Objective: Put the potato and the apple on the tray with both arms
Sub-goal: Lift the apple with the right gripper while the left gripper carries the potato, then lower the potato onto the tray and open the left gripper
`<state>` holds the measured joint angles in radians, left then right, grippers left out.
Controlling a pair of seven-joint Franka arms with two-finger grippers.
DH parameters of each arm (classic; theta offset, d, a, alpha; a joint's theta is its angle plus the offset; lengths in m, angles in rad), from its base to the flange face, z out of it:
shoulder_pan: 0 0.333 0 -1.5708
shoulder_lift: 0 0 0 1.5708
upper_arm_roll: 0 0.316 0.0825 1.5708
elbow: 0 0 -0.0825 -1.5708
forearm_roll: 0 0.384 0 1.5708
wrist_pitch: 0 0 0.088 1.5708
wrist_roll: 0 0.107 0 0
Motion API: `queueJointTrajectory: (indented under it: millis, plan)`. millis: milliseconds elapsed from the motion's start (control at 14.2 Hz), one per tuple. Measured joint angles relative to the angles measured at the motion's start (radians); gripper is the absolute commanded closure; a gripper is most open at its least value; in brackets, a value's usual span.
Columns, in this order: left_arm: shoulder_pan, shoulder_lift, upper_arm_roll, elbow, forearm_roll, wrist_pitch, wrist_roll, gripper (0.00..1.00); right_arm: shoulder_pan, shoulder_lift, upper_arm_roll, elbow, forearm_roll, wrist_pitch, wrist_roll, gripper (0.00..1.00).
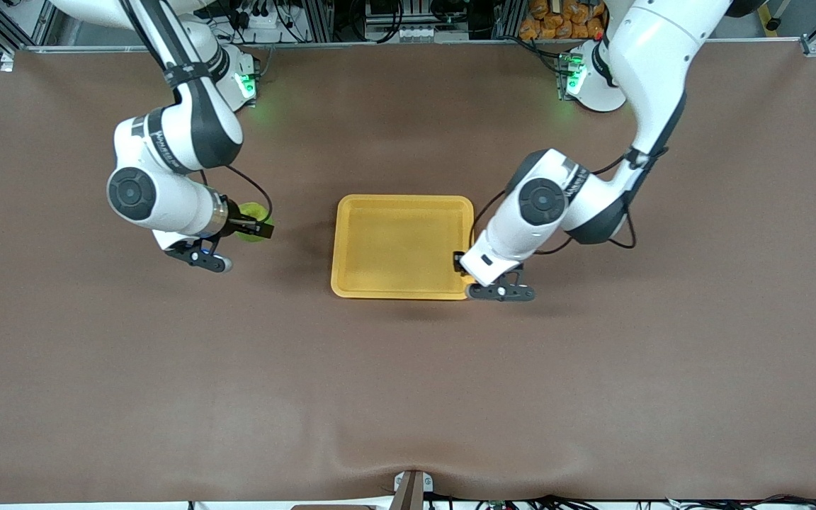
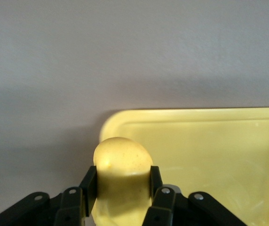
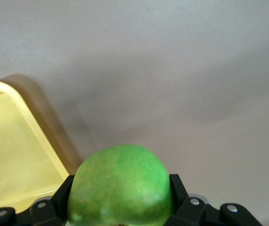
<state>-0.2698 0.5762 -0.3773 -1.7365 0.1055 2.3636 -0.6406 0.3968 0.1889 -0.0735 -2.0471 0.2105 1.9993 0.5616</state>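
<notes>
Next, my left gripper releases the potato in the tray, just inside the short rim point(image 1: 452, 245) at the left arm's end.
The yellow-orange tray point(image 1: 404, 200) lies mid-table. My right gripper point(image 1: 256, 228) hangs over the bare cloth toward the right arm's end of the tray, shut on the green apple point(image 1: 251, 211). In the right wrist view the apple point(image 3: 121, 186) fills the space between the fingers point(image 3: 179, 188), with a corner of the tray point(image 3: 12, 150) beside it. My left gripper point(image 1: 460, 263) is over the tray's corner at the left arm's end. It is shut on the yellow-tan potato point(image 2: 122, 165), which sticks out over the tray's rim point(image 2: 111, 123). In the front view the hand hides the potato.
A brown cloth point(image 1: 408, 382) covers the whole table. The two arm bases point(image 1: 596, 85) point(image 1: 238, 78) stand lit green along the edge farthest from the front camera. A small bracket point(image 1: 411, 489) sits at the nearest edge.
</notes>
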Motion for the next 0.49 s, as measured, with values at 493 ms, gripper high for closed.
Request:
queueJointTrajectory:
  millis: [493]
  plan:
    - [-0.046, 0.037, 0.002, 0.011, 0.0, -0.036, -0.033, 0.83, 0.048, 0.026, 0.0, 0.0, 0.066, 0.049, 0.062, 1.0]
